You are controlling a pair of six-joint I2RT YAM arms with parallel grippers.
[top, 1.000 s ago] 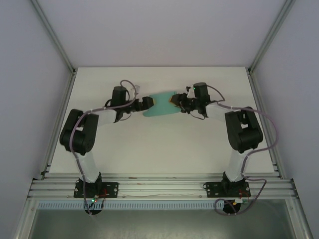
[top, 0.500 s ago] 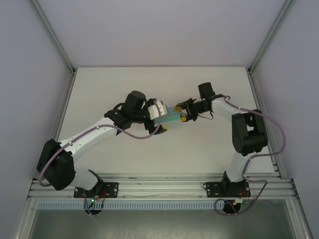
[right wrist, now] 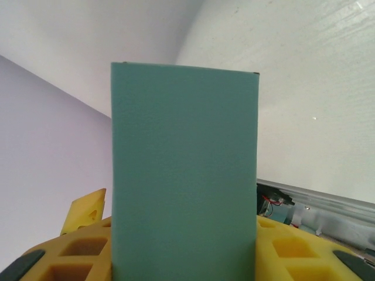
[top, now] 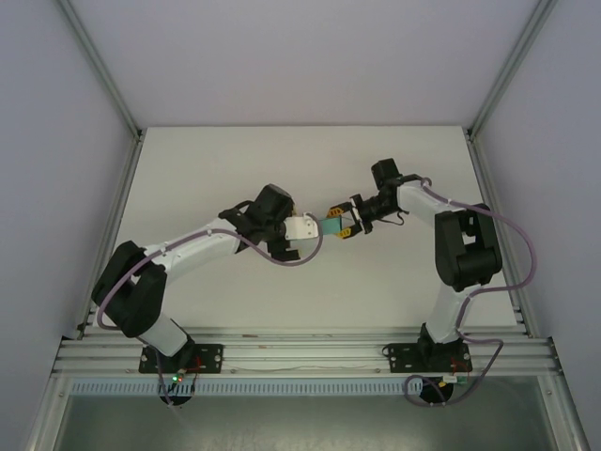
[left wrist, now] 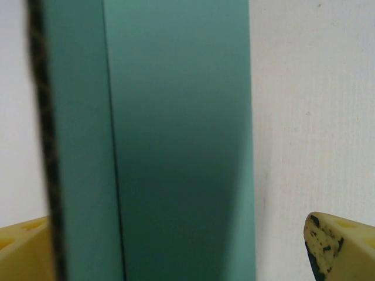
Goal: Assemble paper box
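The robot's right gripper clamps the end of the paper box across both sides, so the left gripper will hold the box while the right gripper opens and pinches its corner (top: 339, 218).
The paper box (top: 331, 225) is a small teal-green rectangular box held just above the middle of the white table. My right gripper (top: 346, 226) is shut on its right end. In the right wrist view the box (right wrist: 184, 146) stands upright between the yellow pads (right wrist: 293, 246), which press both of its sides. My left gripper (top: 314, 228) meets it from the left with jaws open. In the left wrist view the box (left wrist: 176, 117) fills the space between the yellow fingertips (left wrist: 343, 246), with a bare gap on the right side.
The white table (top: 282, 291) is ringed by an aluminium frame, with rails (top: 300, 343) along the near edge and posts at the back corners. Both arm bases sit on the near rail. Cables loop from each arm.
The teal box was turned and now looks shorter from above. My left arm stretched further right toward it. My right gripper shifted slightly with the box in it.
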